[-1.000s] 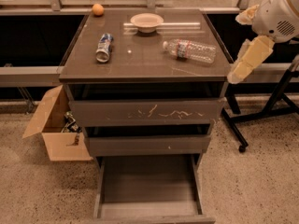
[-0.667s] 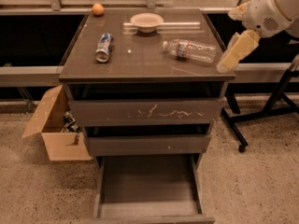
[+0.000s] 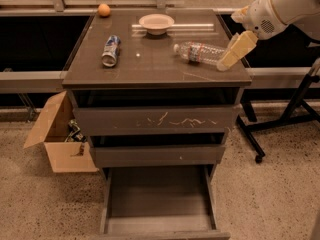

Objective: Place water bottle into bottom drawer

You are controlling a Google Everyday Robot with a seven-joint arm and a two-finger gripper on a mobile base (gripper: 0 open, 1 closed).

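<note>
Next, I grip the water bottle by its bottom end (image 3: 219, 56), opposite the white cap.
The water bottle (image 3: 199, 52) lies on its side on the cabinet top, right of centre, with its white cap pointing left. My gripper (image 3: 226, 61) hangs from the white arm at the upper right. Its cream tip sits right at the bottle's right end, just above the cabinet's right edge. I cannot see whether it touches the bottle. The bottom drawer (image 3: 159, 196) is pulled out at floor level, and its flat grey tray holds nothing.
A blue-and-silver soda can (image 3: 111, 50) lies on the left of the top. A white bowl (image 3: 156, 23) and an orange ball (image 3: 104, 10) sit at the back. The scratched top drawer (image 3: 155, 120) and middle drawer (image 3: 157, 155) are closed. A cardboard box (image 3: 56, 134) stands left, and a black stand (image 3: 292, 111) stands right.
My gripper has moved left from beside the cabinet's right side to the right end of the water bottle. The bottle and the drawers have not moved.
</note>
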